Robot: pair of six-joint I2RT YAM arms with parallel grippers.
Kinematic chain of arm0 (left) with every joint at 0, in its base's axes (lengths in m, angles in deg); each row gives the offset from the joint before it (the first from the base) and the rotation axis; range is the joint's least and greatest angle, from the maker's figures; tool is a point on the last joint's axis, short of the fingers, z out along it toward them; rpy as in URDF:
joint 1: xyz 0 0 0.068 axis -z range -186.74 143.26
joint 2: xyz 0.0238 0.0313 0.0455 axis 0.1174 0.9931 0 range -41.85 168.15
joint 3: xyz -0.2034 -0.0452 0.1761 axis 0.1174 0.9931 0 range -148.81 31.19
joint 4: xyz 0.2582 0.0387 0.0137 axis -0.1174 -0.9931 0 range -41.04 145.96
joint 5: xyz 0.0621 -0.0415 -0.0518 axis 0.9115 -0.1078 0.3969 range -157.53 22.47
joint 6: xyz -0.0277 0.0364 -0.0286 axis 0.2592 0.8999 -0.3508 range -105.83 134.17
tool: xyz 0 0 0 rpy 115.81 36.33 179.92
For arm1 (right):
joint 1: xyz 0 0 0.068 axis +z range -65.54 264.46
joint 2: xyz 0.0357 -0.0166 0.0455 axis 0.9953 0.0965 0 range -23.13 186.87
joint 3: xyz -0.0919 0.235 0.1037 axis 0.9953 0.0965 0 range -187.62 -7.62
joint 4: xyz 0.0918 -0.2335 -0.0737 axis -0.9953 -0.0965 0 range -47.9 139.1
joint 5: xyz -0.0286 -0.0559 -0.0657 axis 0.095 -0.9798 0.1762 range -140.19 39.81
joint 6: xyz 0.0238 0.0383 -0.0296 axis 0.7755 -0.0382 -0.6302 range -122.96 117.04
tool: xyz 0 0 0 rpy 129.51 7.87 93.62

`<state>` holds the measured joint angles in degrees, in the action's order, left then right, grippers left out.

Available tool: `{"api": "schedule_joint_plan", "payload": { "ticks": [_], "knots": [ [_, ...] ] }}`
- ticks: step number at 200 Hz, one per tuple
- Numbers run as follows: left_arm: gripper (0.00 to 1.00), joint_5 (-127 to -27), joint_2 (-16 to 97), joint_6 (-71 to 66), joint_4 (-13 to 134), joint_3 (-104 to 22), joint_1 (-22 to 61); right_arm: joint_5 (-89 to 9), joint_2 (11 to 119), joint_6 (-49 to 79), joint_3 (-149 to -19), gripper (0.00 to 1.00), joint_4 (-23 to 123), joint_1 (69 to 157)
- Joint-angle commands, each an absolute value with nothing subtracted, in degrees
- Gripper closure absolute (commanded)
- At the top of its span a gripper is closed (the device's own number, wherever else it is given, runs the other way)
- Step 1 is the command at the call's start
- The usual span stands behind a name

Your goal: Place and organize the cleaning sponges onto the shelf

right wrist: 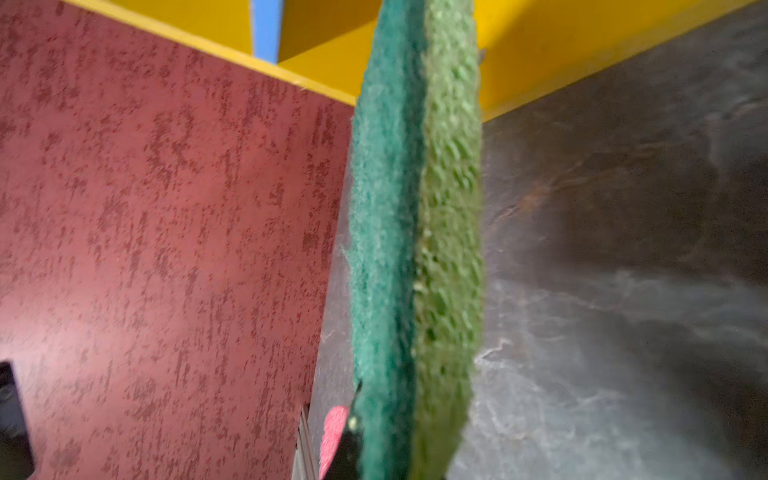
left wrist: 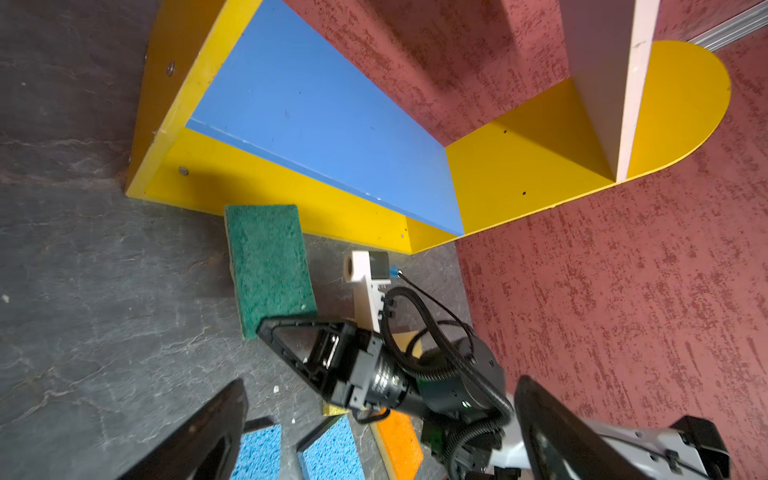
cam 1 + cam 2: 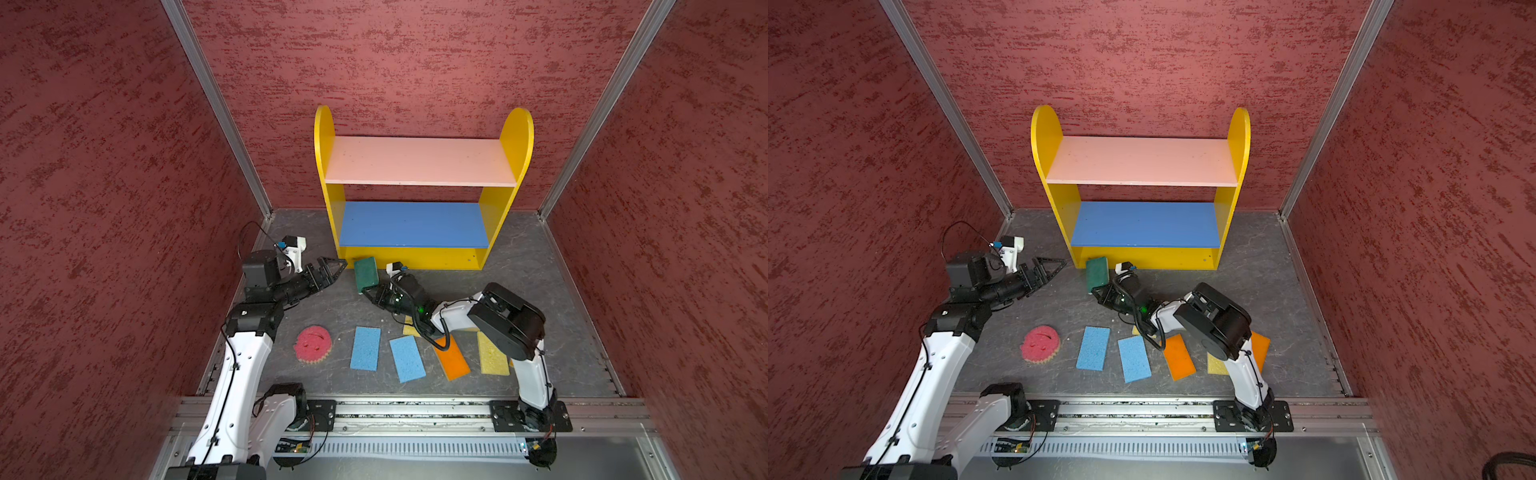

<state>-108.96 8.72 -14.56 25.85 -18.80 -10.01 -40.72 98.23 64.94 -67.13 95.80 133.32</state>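
Observation:
My right gripper is going to let go of the green sponge on the shelf's yellow base [image 3: 376,254], toward the end closest to my left gripper.
My right gripper [image 3: 371,292] is shut on one end of a green sponge [image 3: 366,274], which it holds flat, green face up. In the left wrist view the green sponge's [image 2: 270,266] far end reaches the yellow base of the shelf [image 3: 324,137]. My left gripper [image 3: 338,267] is open and holds nothing, just left of that sponge. On the floor nearer the front lie a round pink-red sponge [image 3: 312,344], two blue sponges [image 3: 365,348] [image 3: 407,358], an orange one [image 3: 452,357] and a pale yellow one [image 3: 492,355]. The right arm partly hides another yellow sponge [image 3: 411,330] and a second orange one [image 3: 1260,347].
Red textured walls [image 3: 124,187] close in the grey floor [image 3: 519,266] on three sides. The shelf stands against the back wall. An aluminium rail [image 3: 415,409] with both arm bases runs along the front edge.

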Motion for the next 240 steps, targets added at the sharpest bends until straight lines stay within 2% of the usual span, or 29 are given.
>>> {"api": "schedule_joint_plan", "payload": {
  "ticks": [1,55,135,181,215,240],
  "knots": [
    [0.01,-109.1,8.1,-10.4,21.0,-20.2,-10.4,-44.8,101.7,69.3,-72.7,1.00,100.6,132.2],
    [0.01,-110.4,6.9,-10.3,20.1,-18.8,-10.2,-48.7,110.0,69.4,-81.6,1.00,96.6,129.6],
    [0.00,-110.9,7.7,-10.9,21.1,-17.8,-9.6,-51.3,114.2,69.7,-85.9,0.98,93.2,127.1],
    [0.00,-110.9,7.9,-11.0,21.2,-17.5,-9.7,-50.8,116.2,70.3,-88.3,0.84,91.1,127.0],
    [0.00,-111.0,8.2,-11.0,21.4,-17.5,-9.6,-50.4,116.4,70.5,-88.1,0.61,90.8,126.9],
    [0.00,-111.2,8.3,-11.1,21.8,-17.2,-9.7,-50.2,115.3,70.6,-86.6,0.53,90.4,126.8]
  ]
}}
